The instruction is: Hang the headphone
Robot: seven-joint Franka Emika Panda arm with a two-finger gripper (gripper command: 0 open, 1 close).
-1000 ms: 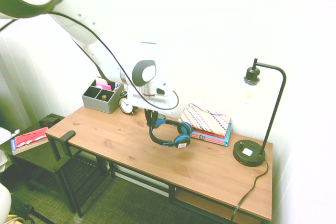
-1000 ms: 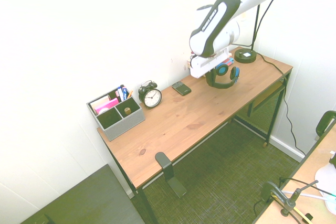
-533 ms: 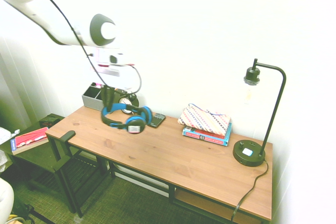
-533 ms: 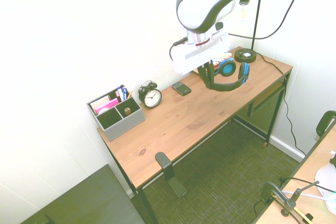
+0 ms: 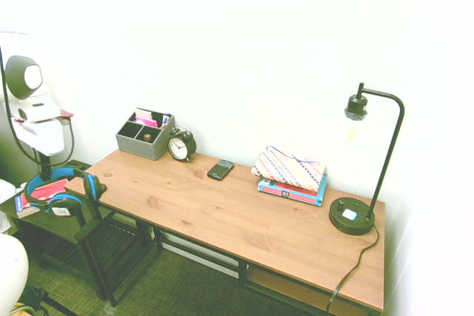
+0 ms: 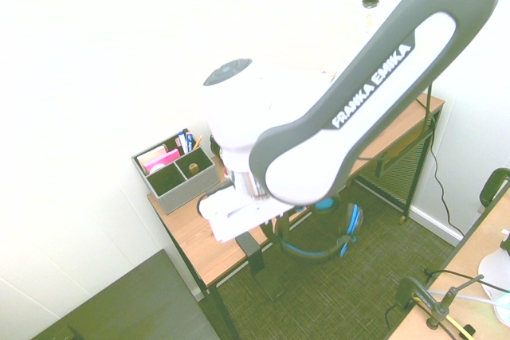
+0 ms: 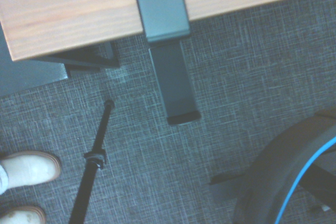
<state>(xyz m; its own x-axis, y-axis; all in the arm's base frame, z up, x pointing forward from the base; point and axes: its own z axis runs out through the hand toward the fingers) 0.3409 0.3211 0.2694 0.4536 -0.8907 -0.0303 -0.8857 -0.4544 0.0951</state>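
Observation:
Next, my gripper lets go of the headphone on the lower arm of the black clamp hook (image 5: 89,246) (image 7: 174,80), just off the edge of the wooden desk.
The headphone (image 5: 65,183), with a blue-trimmed black headband and black-and-blue ear cups, hangs off the left end of the wooden desk (image 5: 237,212), beside the black clamp hook (image 5: 96,192) on that edge. My gripper (image 5: 46,175) is right above it, shut on the headband. In the second exterior view the headphone (image 6: 327,232) dangles below the arm, just right of the hook (image 6: 251,248), and the fingers are hidden behind the arm. The wrist view looks down on the hook (image 7: 160,3) and desk edge, with the headband (image 7: 289,182) curving in at the lower right.
On the desk stand a grey organizer (image 5: 144,135), an alarm clock (image 5: 179,146), a phone (image 5: 220,169), a patterned pouch on books (image 5: 290,175) and a black lamp (image 5: 355,212). A low side table with a red book (image 5: 44,194) sits left of the desk. White shoes (image 7: 26,169) show on the carpet.
The arm has swung from above the desk's middle out past its left end and higher, carrying the headphone to beside the clamp hook.

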